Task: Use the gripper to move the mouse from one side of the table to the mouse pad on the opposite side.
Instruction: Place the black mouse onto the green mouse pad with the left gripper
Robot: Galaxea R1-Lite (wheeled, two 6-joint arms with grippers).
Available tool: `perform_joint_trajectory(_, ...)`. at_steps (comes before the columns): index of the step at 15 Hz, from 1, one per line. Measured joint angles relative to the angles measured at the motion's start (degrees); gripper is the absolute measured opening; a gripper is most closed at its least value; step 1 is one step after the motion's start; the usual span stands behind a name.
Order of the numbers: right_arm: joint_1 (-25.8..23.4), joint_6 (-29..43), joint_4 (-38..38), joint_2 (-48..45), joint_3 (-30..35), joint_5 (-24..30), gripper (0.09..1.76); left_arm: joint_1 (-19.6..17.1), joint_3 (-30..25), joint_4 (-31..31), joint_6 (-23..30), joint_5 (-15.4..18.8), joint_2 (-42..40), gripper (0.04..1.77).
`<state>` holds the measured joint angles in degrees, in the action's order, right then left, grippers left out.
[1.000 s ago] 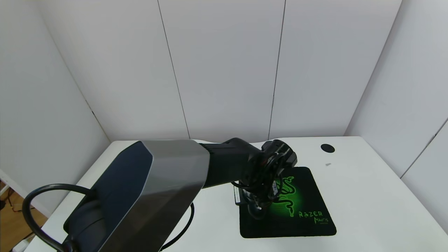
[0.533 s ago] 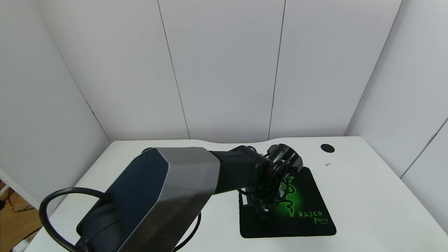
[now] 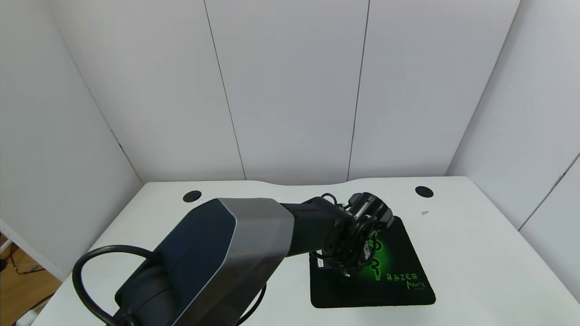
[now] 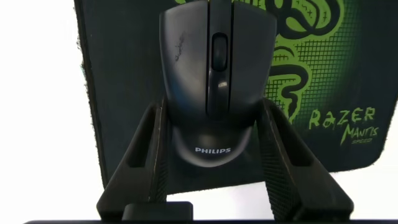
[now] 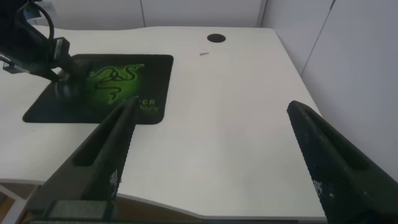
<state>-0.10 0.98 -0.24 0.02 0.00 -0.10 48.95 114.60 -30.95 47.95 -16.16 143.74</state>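
Note:
The robot's left gripper will release the black mouse on the plain black part of the mouse pad (image 3: 346,265) (image 4: 199,90) next to the pad's green snake emblem.
My left gripper (image 3: 349,268) hangs over the left part of the black mouse pad (image 3: 401,290) with the green snake emblem and RAZER lettering. In the left wrist view the left gripper (image 4: 212,109) is shut on the glossy black mouse (image 4: 214,68), one finger (image 4: 152,149) against each side, with the pad (image 4: 124,74) right beneath. The mouse is hidden behind the wrist and cables in the head view. My right gripper (image 5: 212,107) is open and empty over the white table's (image 3: 476,253) front right part, outside the head view. It sees the pad (image 5: 56,109) and the left gripper (image 5: 61,84) farther off.
Two round black holes (image 3: 192,196) (image 3: 424,191) sit near the table's back edge, either side of the curved notch. A small grey speck (image 3: 424,212) lies to the right of the pad. My thick left arm (image 3: 226,258) covers the table's front left. Grey walls close in the table.
My left arm has swung to the right and lowered. The gripper with the mouse has shifted a little farther over the pad. The left table hole has come into view.

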Motion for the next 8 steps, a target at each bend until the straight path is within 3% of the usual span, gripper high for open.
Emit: perform_joint_trajectory(8,0.00,0.00,0.02,0.00,0.00,0.00,1.71,-0.09,0.00,0.93,-0.90,-0.80,1.50,0.89)
